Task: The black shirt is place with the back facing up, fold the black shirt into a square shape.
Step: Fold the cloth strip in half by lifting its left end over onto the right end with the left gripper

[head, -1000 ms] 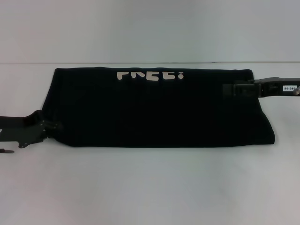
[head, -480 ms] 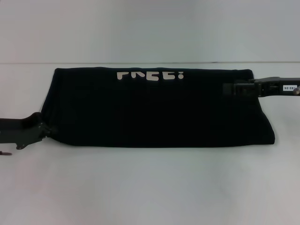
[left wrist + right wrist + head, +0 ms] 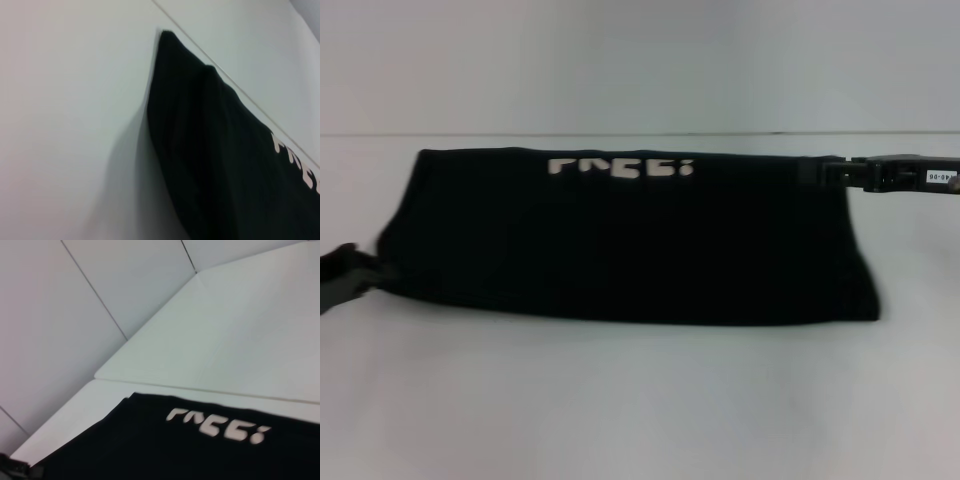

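My left gripper releases the shirt's corner next, on the black shirt's end [image 3: 800,217] just in front of my right gripper.
The black shirt [image 3: 620,245] stretches as a wide dark band across the white table, with white "FREE!" letters [image 3: 620,167] upright along its far edge. My left gripper [image 3: 360,272] is at the shirt's near left corner and shut on the fabric. My right gripper [image 3: 812,172] is part open at the far right corner. In the left wrist view the shirt [image 3: 215,150] rises off the table and casts a shadow. The right wrist view shows the shirt [image 3: 150,450] and its letters close below the camera. The fingers themselves are hidden against the dark cloth.
The white table [image 3: 640,400] runs wide in front of the shirt, and a seam runs just behind the shirt, with more white table beyond it. Table seams [image 3: 210,390] show in the right wrist view.
My left gripper moved left and the shirt shifted left with it. The right gripper also rose toward the far edge, and the left arm pulled mostly out of view.
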You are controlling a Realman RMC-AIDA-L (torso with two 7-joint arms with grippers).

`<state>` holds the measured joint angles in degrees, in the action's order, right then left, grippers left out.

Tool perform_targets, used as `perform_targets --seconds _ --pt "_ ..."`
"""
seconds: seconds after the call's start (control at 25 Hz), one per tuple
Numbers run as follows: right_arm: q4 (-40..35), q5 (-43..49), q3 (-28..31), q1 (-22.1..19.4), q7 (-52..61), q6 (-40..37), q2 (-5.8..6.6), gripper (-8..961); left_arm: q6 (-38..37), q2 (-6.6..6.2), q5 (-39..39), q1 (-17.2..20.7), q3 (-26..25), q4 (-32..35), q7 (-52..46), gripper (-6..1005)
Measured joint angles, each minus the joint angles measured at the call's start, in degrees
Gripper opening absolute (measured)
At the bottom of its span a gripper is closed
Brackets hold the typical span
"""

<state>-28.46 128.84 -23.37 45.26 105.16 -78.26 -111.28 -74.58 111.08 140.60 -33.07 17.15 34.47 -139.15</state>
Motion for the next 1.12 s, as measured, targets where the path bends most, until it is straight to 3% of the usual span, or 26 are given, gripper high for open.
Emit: perform_targets --seconds 0.36,0.64,0.8,0.88,1.0,1.12 --pt "0.2 -1.5 0.2 0.2 0.5 1.5 0.00 676 -2.1 -1.02 1.4 6.4 -3.8 7.7 1.0 80" --pt "0.1 -1.7 0.2 0.5 0.5 2.1 -0.26 676 -5.4 -1.76 0.2 6.0 -4.7 8.4 1.2 95" --pt "-0.1 -2.3 0.3 -0.8 0.5 2.6 0.00 677 -14.2 -2.78 -3.9 1.5 -4.3 8.2 1.6 104" --pt "-0.1 -2.5 0.3 -1.3 0.5 2.6 0.20 677 -18.3 -2.96 -5.6 -3.0 -3.5 7.1 1.4 108" --pt "-0.9 -3.9 0.4 -3.5 0.6 2.4 0.92 677 -19.1 -2.13 -6.5 -10.2 -1.4 2.0 1.3 115" --pt "-2.5 -5.5 0.5 -6.4 1.0 2.2 1.68 677 -15.4 -0.06 -6.7 -17.9 2.5 -3.9 1.9 121"
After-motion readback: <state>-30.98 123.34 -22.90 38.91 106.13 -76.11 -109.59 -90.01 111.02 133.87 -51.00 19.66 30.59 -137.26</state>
